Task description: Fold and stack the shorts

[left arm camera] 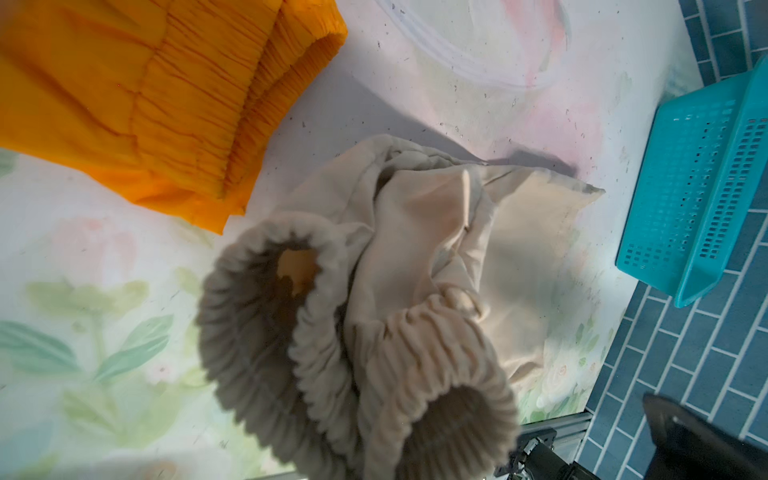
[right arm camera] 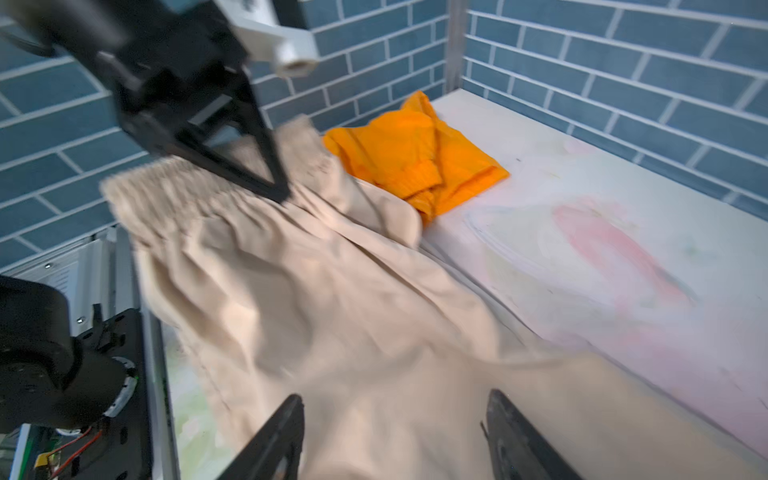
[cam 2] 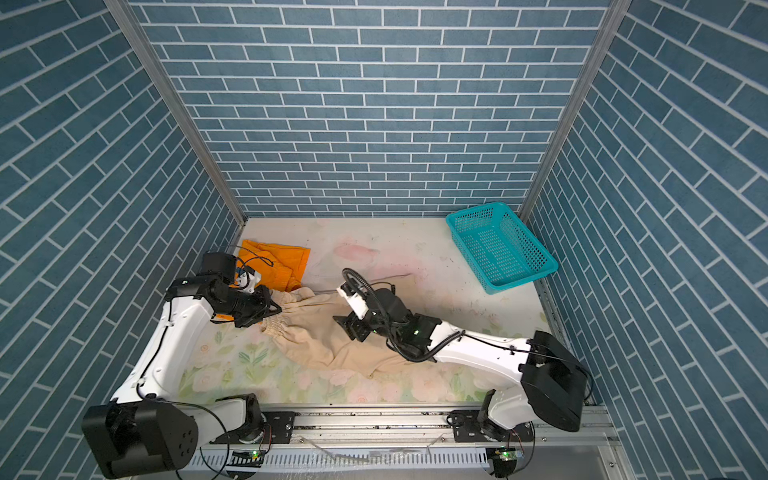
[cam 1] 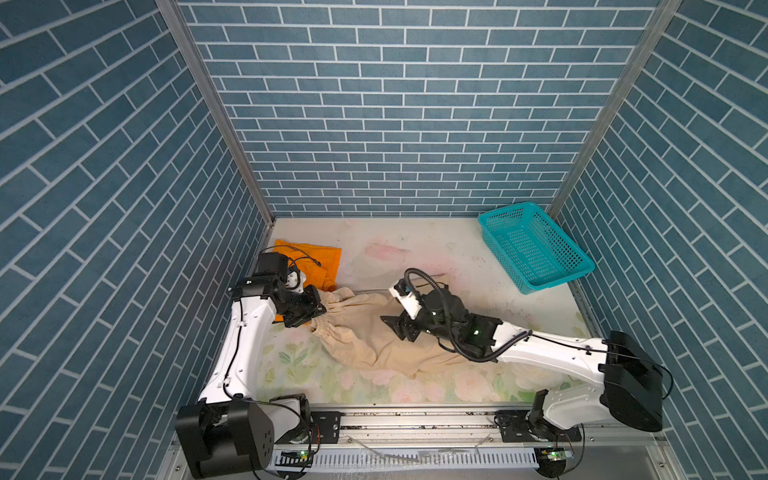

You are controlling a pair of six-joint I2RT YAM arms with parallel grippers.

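Note:
I need to let go of the waistband with my left gripper on the beige shorts' leg end (cam 1: 451,317) (left arm camera: 544,268), near the hem that faces the teal basket.
The beige shorts (cam 1: 365,336) lie crumpled across the middle of the table, their gathered waistband (left arm camera: 419,357) lifted at the left end. My left gripper (cam 1: 322,309) is shut on that waistband; its fingers are hidden under cloth in the left wrist view. In the right wrist view it pinches the band (right arm camera: 208,187). My right gripper (right arm camera: 395,399) hovers open just over the beige cloth, nothing between its fingers (right arm camera: 286,419). The orange shorts (cam 1: 316,257) lie folded at the back left, beside the left arm, also in the left wrist view (left arm camera: 145,91).
A teal perforated basket (cam 1: 536,245) stands at the back right corner, near the wall. Brick-patterned walls close in three sides. The metal rail (cam 1: 415,419) with both arm bases runs along the front edge.

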